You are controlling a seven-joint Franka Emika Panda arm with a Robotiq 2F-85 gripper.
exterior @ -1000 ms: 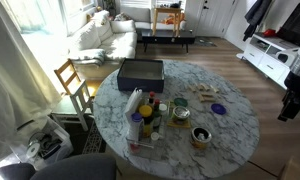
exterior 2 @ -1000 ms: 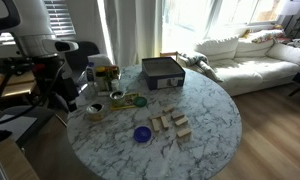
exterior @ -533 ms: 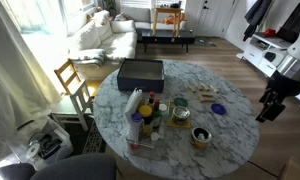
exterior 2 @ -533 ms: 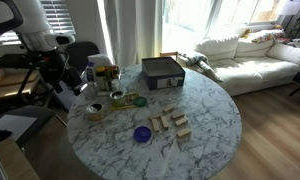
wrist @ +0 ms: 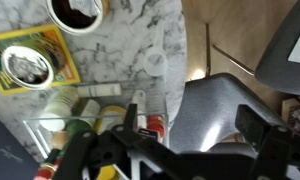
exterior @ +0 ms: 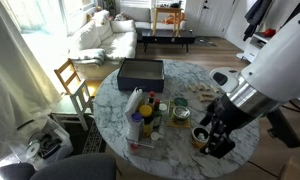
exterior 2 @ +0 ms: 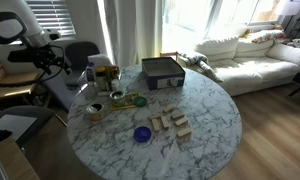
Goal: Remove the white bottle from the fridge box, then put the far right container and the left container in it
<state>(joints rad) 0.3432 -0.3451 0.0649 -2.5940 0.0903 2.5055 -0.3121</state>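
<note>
Next, my gripper goes to the white bottle's cap [exterior: 154, 133] [wrist: 142, 121], at the end of the fridge box nearest the grey chair, and closes there.
The clear fridge box [exterior: 140, 128] lies at the table's left side with several bottles standing in it, among them the slim white bottle [exterior: 136, 103]. It also shows in the wrist view [wrist: 85, 125]. The tan round tin [wrist: 78, 10] with a dark inside stands on the marble; it also appears in an exterior view [exterior 2: 94, 110]. A round container on a yellow base [wrist: 25, 65] sits near the box. My gripper [wrist: 185, 135] is open and empty, above the table edge and a grey chair. It looms large in an exterior view [exterior: 215, 138], beside the tin.
A dark grey box [exterior: 140, 72] stands at the table's back. A blue-purple flat piece [exterior 2: 142, 133] and wooden blocks [exterior 2: 170, 122] lie mid-table. A grey chair [wrist: 220, 105] stands at the table edge below the gripper. A wooden chair [exterior: 72, 82] and a sofa stand beyond.
The arm has swung in from the side to the table edge near the tin and now fills much of one exterior view. Nothing on the table has moved.
</note>
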